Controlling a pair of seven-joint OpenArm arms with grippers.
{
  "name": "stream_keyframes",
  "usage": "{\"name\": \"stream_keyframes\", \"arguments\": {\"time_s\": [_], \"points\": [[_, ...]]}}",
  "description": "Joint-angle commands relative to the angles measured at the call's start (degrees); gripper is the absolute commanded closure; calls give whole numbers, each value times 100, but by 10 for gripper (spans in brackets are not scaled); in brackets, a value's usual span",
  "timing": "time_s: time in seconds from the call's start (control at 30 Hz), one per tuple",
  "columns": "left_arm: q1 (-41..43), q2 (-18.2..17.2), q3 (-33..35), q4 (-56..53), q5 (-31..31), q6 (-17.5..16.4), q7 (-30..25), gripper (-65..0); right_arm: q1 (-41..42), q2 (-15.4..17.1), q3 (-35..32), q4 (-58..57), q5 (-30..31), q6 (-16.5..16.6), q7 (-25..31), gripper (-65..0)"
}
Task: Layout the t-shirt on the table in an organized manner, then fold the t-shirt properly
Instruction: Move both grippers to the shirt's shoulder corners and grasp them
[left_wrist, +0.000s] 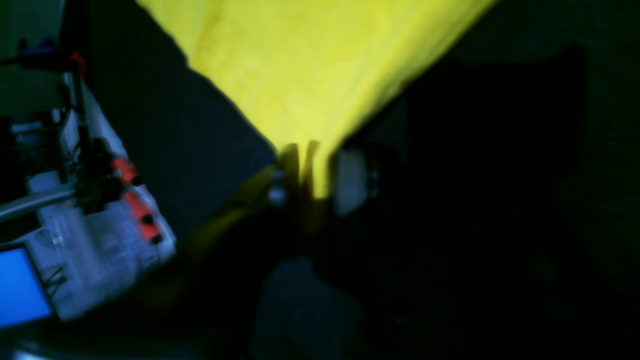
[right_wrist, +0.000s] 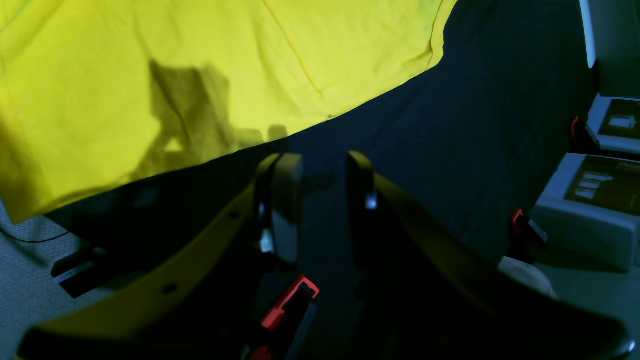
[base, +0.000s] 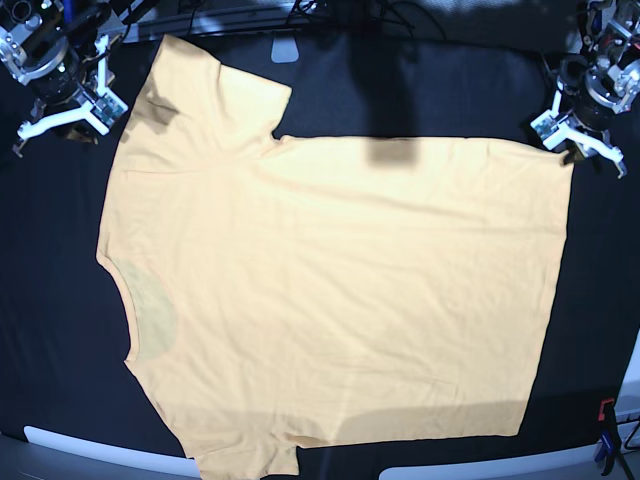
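My right gripper is to go next to the outer edge of the t-shirt's upper sleeve (base: 141, 126) (right_wrist: 252, 135), near the shoulder seam, and close there.
The pale yellow-orange t-shirt (base: 330, 290) lies spread flat on the black table (base: 50, 300), neck to the left and hem to the right. My left gripper (base: 578, 135) is at the hem's far right corner. In the left wrist view the yellow cloth (left_wrist: 300, 65) narrows to a point between its fingers, so the left gripper (left_wrist: 312, 175) is shut on that corner. My right gripper (base: 65, 112) hovers at the far left beside the upper sleeve. In the right wrist view the right gripper (right_wrist: 325, 170) is open over bare black cloth, just short of the shirt's edge (right_wrist: 200, 65).
A red clamp (right_wrist: 290, 302) sits under the right gripper at the table's edge. Grey boxes (right_wrist: 590, 220) stand beyond it. Red clamps (left_wrist: 137, 210) and a blue screen (left_wrist: 20, 285) lie past the table's edge near the left arm. A red clamp (base: 603, 445) is at the front right.
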Motion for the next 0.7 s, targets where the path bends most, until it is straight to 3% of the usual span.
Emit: {"name": "stream_keyframes", "arguments": {"time_s": [0.0, 0.17, 0.33, 0.5, 0.67], "points": [[15, -81, -24, 35, -9, -55, -28, 0, -15, 105, 52, 101, -39, -50, 70, -154], [15, -81, -24, 35, -9, -52, -105, 0, -15, 411, 52, 101, -50, 83, 96, -302], [15, -81, -24, 37, -7, -55, -452, 0, -15, 726, 50, -7, -212, 81, 466, -301], [11, -81, -26, 35, 20, -52, -431, 0, 35, 730, 44, -428, -918, -179, 1150, -300], [17, -79, -26, 35, 186, -46, -431, 0, 470, 730, -409, -1102, -1499, -197, 1185, -299]]}}
